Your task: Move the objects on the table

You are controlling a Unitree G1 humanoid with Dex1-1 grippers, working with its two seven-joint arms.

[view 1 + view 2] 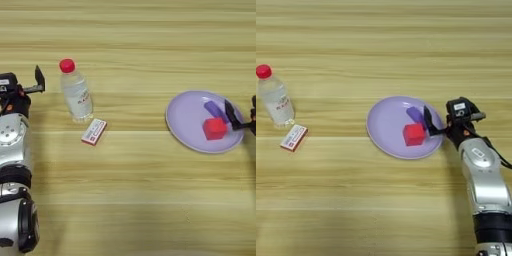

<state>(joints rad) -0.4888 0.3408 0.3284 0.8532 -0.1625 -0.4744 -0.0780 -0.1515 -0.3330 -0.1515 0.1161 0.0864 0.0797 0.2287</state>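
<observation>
My left gripper needs to go to the clear plastic bottle next and grip the bottle's body (76, 91), below its red cap.
A round lilac plate (387, 131) lies right of the middle of the table (150, 200). On it sit a small red cube (414, 134) and, just behind it, a short purple block (415, 114). My right gripper (432, 124) hovers over the plate's right rim, open, one black finger (428, 119) right beside the cube and block and holding nothing. A clear plastic bottle (76, 94) with a red cap stands upright at the left. My left gripper (34, 86) is parked open just left of the bottle, apart from it.
A small flat red-and-white box (94, 131) lies on the wood just in front of the bottle. My silver left arm (14, 165) runs along the left edge and my right arm (483, 175) along the right side.
</observation>
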